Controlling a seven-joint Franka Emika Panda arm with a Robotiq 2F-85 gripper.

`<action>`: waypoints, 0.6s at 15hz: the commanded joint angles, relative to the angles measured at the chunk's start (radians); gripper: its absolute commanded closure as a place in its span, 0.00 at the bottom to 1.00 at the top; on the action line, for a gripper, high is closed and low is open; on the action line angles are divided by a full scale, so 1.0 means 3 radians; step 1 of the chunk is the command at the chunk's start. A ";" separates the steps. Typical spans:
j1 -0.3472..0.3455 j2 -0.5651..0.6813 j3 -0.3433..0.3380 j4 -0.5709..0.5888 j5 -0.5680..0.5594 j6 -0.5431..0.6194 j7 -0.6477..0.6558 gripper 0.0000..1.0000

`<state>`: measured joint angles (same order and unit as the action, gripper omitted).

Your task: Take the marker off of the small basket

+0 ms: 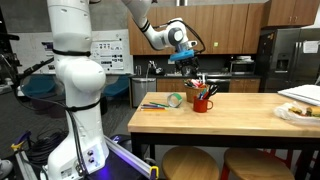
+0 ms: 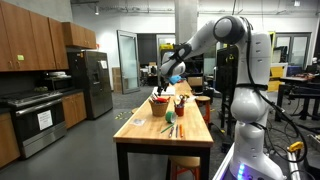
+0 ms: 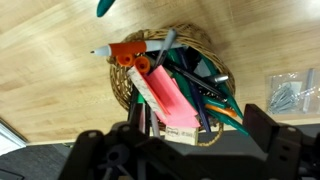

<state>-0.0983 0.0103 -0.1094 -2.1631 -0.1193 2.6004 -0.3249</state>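
I need to close my gripper on the upper end (image 1: pixel 195 83) (image 3: pixel 160 115) of the white marker with red edges, which is beside the pink flat piece in the small basket.
The small basket (image 1: pixel 203 103) is a tan woven holder on the wooden table, full of pens and markers. It also shows in an exterior view (image 2: pixel 181 106). In the wrist view I look straight down into it; its rim (image 3: pixel 121 86) looks woven. An orange-and-white marker (image 3: pixel 126 53) lies across the rim's far side, beside a pink flat piece (image 3: pixel 165 95) and several green and dark pens. My gripper (image 1: pixel 187 62) hangs above the holder, also in an exterior view (image 2: pixel 168 78). In the wrist view the gripper (image 3: pixel 198 130) is open and empty, its fingers either side of the holder.
A pale green round thing (image 1: pixel 176 100) and loose pens (image 1: pixel 155 105) lie on the table (image 1: pixel 230 122) beside the holder. Something white (image 1: pixel 300 112) sits at the table's far end. Scissors-like items (image 3: pixel 290 92) lie nearby. Stools stand under the table.
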 commanded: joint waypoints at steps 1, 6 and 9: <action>-0.0046 0.0052 -0.0030 0.0070 -0.0218 -0.0005 -0.0070 0.00; -0.0043 0.0157 -0.0028 0.0124 -0.0396 0.0040 -0.0052 0.00; -0.0048 0.0269 -0.0037 0.0180 -0.0552 0.0049 -0.0037 0.00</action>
<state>-0.1068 0.0502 -0.1182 -2.1432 -0.2404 2.6084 -0.3286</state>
